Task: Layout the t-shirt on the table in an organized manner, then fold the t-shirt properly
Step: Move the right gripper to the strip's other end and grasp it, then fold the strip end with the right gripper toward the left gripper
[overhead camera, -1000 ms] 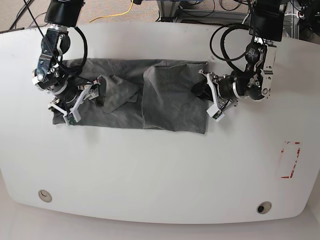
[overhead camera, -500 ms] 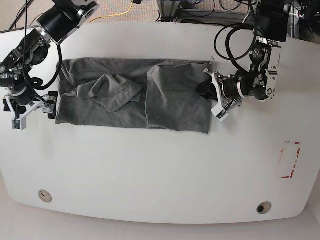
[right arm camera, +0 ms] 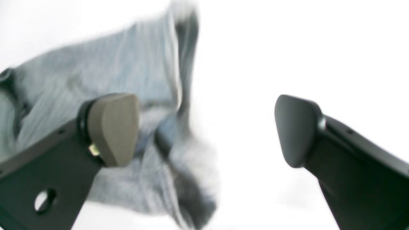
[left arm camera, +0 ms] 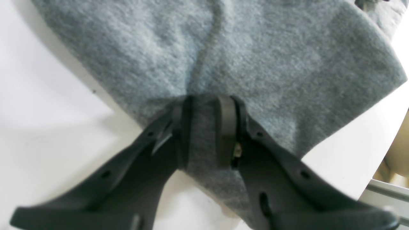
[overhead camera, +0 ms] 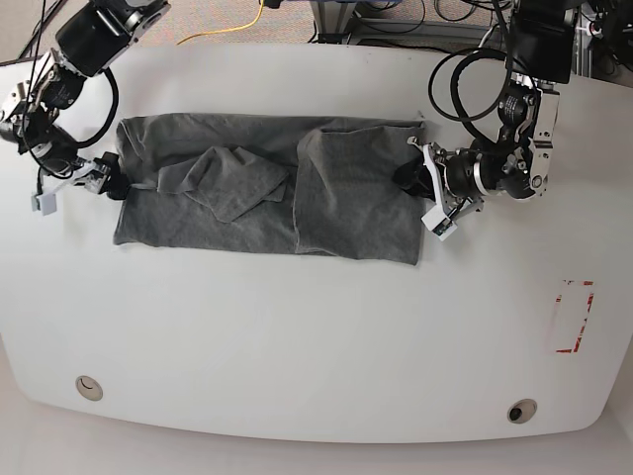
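The middle of the t-shirt's short edge (overhead camera: 126, 186) (right arm camera: 182, 115), the one nearest the crumpled flap, will be gripped by my right gripper.
The heather-grey t-shirt (overhead camera: 336, 198) lies as a wide band across the far half of the white table (overhead camera: 297, 346), with a crumpled flap (overhead camera: 232, 183) left of its middle. My left gripper (overhead camera: 407, 178) is at the shirt's right edge. In the left wrist view, the left gripper (left arm camera: 204, 108) is shut on a pinched fold of the t-shirt (left arm camera: 255, 57). My right gripper (overhead camera: 107, 184) hovers at the shirt's left edge. The right wrist view shows the right gripper (right arm camera: 204, 127) open, with the t-shirt's edge (right arm camera: 127, 64) beside its left finger (right arm camera: 111, 127).
A red dashed rectangle (overhead camera: 574, 317) marks the table at the right. Two round holes (overhead camera: 89, 386) (overhead camera: 521, 410) sit near the front edge. Cables and floor lie beyond the table's far edge.
My right gripper left the shirt, swung out to the left and has come back up to the shirt's left edge. My left gripper has drawn the right edge slightly to the right.
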